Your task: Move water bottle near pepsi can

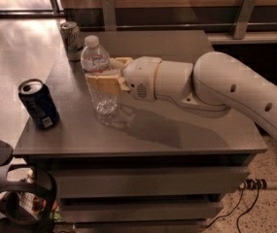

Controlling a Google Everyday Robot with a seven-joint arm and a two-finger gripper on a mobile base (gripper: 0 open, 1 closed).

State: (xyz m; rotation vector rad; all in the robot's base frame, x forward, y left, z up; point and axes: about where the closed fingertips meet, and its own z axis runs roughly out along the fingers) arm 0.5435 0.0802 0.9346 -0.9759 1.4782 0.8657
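Next, my gripper sets the water bottle down on the grey table [88, 124] next to the pepsi can, on the side that faces my gripper.
The water bottle [99, 76] is clear with a white cap and stands upright over the left middle of the grey table [177, 130]. My gripper [104, 74] reaches in from the right and is shut on the bottle around its middle, one tan finger [104, 84] across its front. The pepsi can [39, 104] is dark navy with a silver top and stands near the table's front left corner, a short way left of the bottle and apart from it.
A pale silver-green can [72, 39] stands at the table's back left edge. My white arm [235, 89] spans the right half of the table. Drawers sit below the tabletop; a cable and power strip [252, 184] lie on the floor at right.
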